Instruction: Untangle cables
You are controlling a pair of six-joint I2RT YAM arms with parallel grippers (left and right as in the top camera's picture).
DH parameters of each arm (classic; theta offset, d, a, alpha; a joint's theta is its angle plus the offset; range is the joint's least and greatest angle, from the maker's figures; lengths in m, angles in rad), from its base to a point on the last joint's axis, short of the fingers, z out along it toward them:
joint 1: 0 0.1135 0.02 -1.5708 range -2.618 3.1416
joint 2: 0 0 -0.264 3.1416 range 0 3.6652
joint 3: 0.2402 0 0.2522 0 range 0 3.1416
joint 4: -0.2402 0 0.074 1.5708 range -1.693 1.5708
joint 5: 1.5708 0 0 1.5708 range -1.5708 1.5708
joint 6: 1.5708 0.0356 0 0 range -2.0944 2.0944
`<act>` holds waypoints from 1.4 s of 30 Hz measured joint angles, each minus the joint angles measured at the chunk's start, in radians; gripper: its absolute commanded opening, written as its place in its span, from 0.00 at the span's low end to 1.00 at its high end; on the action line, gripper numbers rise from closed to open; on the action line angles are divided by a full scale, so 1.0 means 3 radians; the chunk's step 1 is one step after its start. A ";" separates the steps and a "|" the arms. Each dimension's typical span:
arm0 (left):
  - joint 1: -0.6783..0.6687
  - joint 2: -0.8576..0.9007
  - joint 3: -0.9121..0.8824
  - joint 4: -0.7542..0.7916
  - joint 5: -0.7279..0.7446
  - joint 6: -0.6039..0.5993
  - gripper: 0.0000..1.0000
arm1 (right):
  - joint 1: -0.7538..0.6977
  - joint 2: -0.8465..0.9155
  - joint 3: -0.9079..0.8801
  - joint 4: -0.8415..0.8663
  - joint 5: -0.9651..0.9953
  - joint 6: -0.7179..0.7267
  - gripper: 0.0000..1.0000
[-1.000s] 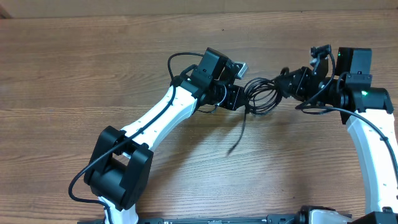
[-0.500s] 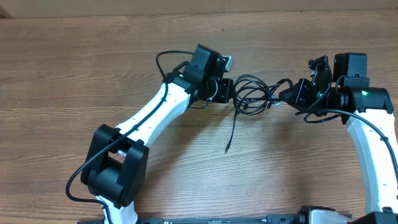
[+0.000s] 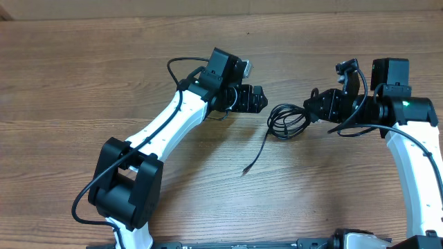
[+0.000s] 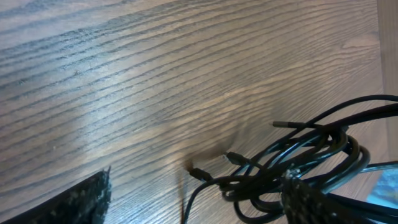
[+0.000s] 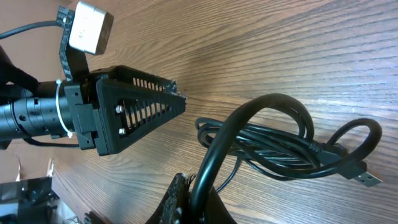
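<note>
The bundle stays coiled while my right gripper pinches just one loop of the cables, so that gripper should lower it, open, and grab more cables at the bundle's far edge point(image 3: 284, 107).
The cables point(image 3: 288, 119) form a tangled black bundle on the wooden table between my two grippers, with one thin tail point(image 3: 255, 155) trailing down-left. My left gripper point(image 3: 261, 100) stands open just left of the bundle, holding nothing. In the left wrist view its fingers point(image 4: 73, 200) are spread wide, and the cables point(image 4: 305, 158) with small plug ends point(image 4: 199, 173) lie ahead to the right. My right gripper point(image 3: 313, 111) is shut on a loop at the bundle's right side. The right wrist view shows a thick cable strand point(image 5: 214, 158) pinched between its jaws, the bundle point(image 5: 280, 149) beyond.
Bare wooden table point(image 3: 104, 76) lies all around. The left arm point(image 3: 163, 135) runs diagonally from the lower left. The right arm point(image 3: 408, 138) stands along the right edge. In the right wrist view the left gripper point(image 5: 134, 109) sits close to the bundle.
My left gripper has opened and let go of the cables. The bundle has stayed near the right gripper, which still holds it, and its tail has shifted down-left.
</note>
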 measured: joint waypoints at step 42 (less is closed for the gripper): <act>0.0195 0.0000 0.0000 -0.0047 -0.0323 -0.0262 0.82 | 0.0427 0.1040 -0.0053 0.1185 0.0645 0.1494 0.88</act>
